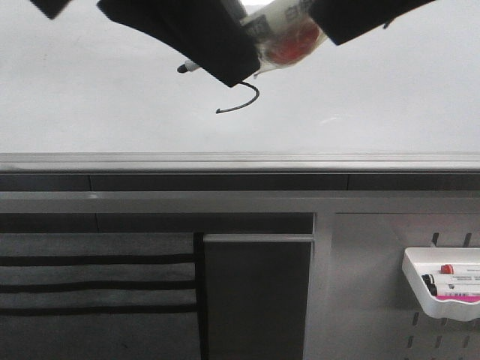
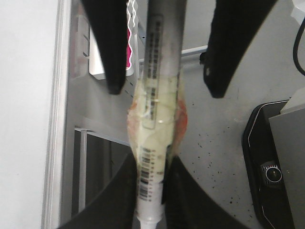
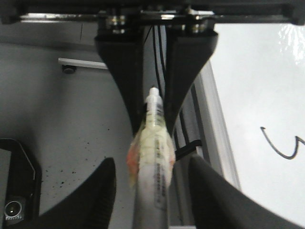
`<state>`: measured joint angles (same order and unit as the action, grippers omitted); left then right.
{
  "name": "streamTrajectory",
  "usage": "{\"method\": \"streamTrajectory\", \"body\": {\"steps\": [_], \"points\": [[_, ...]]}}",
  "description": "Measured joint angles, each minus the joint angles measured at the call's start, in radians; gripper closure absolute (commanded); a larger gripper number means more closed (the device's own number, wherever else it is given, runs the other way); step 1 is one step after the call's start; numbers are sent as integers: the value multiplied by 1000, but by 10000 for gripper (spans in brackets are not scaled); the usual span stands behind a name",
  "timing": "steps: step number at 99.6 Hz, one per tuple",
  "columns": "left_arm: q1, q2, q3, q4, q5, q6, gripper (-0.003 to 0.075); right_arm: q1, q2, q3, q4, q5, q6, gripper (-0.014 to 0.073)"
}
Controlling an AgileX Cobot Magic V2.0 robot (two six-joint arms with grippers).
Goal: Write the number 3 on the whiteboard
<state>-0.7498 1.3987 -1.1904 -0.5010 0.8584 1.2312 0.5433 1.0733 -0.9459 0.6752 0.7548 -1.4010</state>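
I need to set the taped marker, its dark tip now near the board, down with my left gripper on the blank whiteboard [image 1: 28,46] above the black-striped grey panel.
The whiteboard [image 1: 112,97] fills the upper front view, with its grey rail [image 1: 240,161] below. Only the lower curve of the number 3 [image 1: 241,101] shows under the grippers; part of it also shows in the right wrist view [image 3: 281,148]. My left gripper [image 2: 151,164] is shut on a taped marker [image 2: 155,119], whose dark tip [image 1: 184,67] pokes out near the board. My right gripper [image 3: 152,164] is open, its fingers standing either side of the marker's grey body [image 3: 152,191] without touching it. In the front view both grippers sit at the top edge, left [image 1: 195,34] and right [image 1: 352,19].
A white tray [image 1: 442,289] holding markers hangs on the grey perforated panel at lower right. A grey cabinet door [image 1: 259,292] stands below the rail. A black device [image 2: 271,167] lies on the speckled floor.
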Motion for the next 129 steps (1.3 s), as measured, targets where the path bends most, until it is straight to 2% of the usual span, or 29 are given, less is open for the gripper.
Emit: {"method": "streamTrajectory", "body": {"steps": [18, 40, 53, 68, 87, 94, 106, 129], "points": [[46, -2, 0, 33, -16, -82, 734, -23, -96, 0, -17, -97, 10, 264], [258, -44, 0, 100, -108, -335, 735, -132, -268, 0, -17, -199, 143, 264], [387, -55, 26, 95, -203, -486, 735, -177, -311, 0, -17, -201, 243, 265], [479, -56, 162, 40, -397, -560, 735, -194, -311, 14, -17, -201, 303, 265], [499, -56, 354, -64, -785, -582, 734, -194, -311, 54, -14, -199, 312, 265], [499, -40, 387, -88, -886, -581, 734, -194, -311, 62, -14, -197, 312, 265], [499, -4, 399, -124, -959, -584, 734, -194, -311, 65, -14, -197, 312, 265], [499, 25, 399, -149, -984, -584, 731, -194, -311, 65, -14, -197, 313, 265]]}}
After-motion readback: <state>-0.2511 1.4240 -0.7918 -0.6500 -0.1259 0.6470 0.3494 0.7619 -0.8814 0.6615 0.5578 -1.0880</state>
